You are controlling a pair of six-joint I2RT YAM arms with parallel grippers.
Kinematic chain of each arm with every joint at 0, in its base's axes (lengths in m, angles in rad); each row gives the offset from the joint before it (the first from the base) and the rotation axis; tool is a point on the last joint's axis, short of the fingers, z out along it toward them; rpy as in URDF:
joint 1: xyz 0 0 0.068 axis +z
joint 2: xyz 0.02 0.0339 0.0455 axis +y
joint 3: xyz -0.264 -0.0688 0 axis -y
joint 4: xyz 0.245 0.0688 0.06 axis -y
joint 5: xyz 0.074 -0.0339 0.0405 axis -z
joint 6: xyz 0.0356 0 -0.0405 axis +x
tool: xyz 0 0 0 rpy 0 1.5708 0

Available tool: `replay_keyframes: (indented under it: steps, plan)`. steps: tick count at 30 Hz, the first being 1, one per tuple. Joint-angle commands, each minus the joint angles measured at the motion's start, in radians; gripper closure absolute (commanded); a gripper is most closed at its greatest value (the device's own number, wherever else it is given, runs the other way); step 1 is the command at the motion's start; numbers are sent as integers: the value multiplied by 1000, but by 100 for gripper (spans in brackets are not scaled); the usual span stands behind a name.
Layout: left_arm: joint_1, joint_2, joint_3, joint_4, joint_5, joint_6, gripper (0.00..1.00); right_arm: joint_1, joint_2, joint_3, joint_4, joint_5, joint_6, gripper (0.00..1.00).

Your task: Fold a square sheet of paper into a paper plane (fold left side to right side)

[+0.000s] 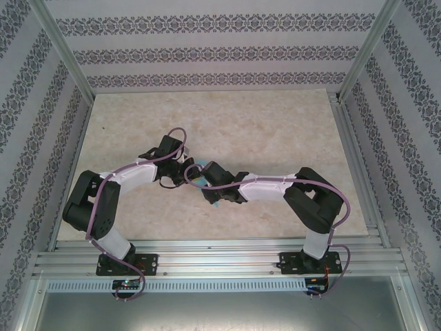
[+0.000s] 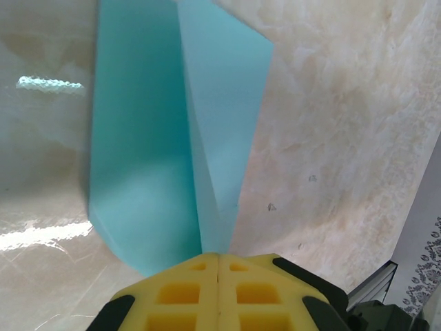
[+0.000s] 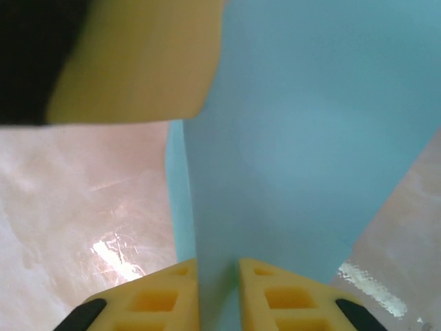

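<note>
My left gripper pinches only the plane's narrow end; it should grip the long panel halfway (image 2: 143, 141) along, facing my right gripper, before both spread the wings.
The square sheet of paper is folded into a slim turquoise paper plane (image 1: 199, 173) with layered flaps, held up between the two arms at mid-table. In the left wrist view its two long panels (image 2: 138, 158) run away from my left gripper (image 2: 218, 256), whose yellow fingers are pressed together on its narrow end. My right gripper (image 3: 218, 265) has a wide panel of the plane (image 3: 310, 138) standing in the narrow gap between its fingers, which close against the paper. A yellow finger of the left gripper (image 3: 138, 62) shows close by. From above, left gripper (image 1: 180, 176) and right gripper (image 1: 207, 182) nearly meet.
The beige marbled table (image 1: 275, 131) lies under both arms. Aluminium rails (image 1: 220, 255) run along the near edge and the right side (image 1: 358, 165). Patterned walls (image 1: 207, 48) close in the back and both sides.
</note>
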Motion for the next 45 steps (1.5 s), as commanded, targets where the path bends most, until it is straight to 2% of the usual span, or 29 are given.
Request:
replay_keyframes:
  steps: [1, 6, 9, 13, 20, 26, 32, 38, 43, 45]
  plan:
    - [-9, -36, 45, -22, 8, 15, 87, -12, -2, -32, 37, -19, 7, 85]
    - [19, -34, 128, -121, -19, 93, 65, -21, -22, -59, 56, -60, 16, 91]
    - [54, -4, 195, -164, -18, 132, 61, -25, -30, -72, 64, -85, 24, 92]
    - [63, 107, 338, -268, 6, 224, 70, -31, -44, -90, 74, -102, 31, 91]
    - [54, 321, 526, -356, 71, 329, 82, -44, -66, -130, 100, -133, 41, 91]
    - [20, 432, 588, -378, 158, 372, 86, -51, -87, -163, 108, -147, 37, 91]
    - [-8, 517, 648, -412, 147, 395, 86, -52, -71, -146, 94, -160, 27, 90]
    - [2, 456, 626, -381, 83, 381, 85, -61, -82, -158, 99, -174, 29, 91]
    - [47, 303, 523, -313, 48, 344, 72, -74, -93, -177, 120, -195, 38, 91]
    - [72, 230, 459, -277, 32, 316, 70, -84, -100, -190, 134, -212, 45, 91]
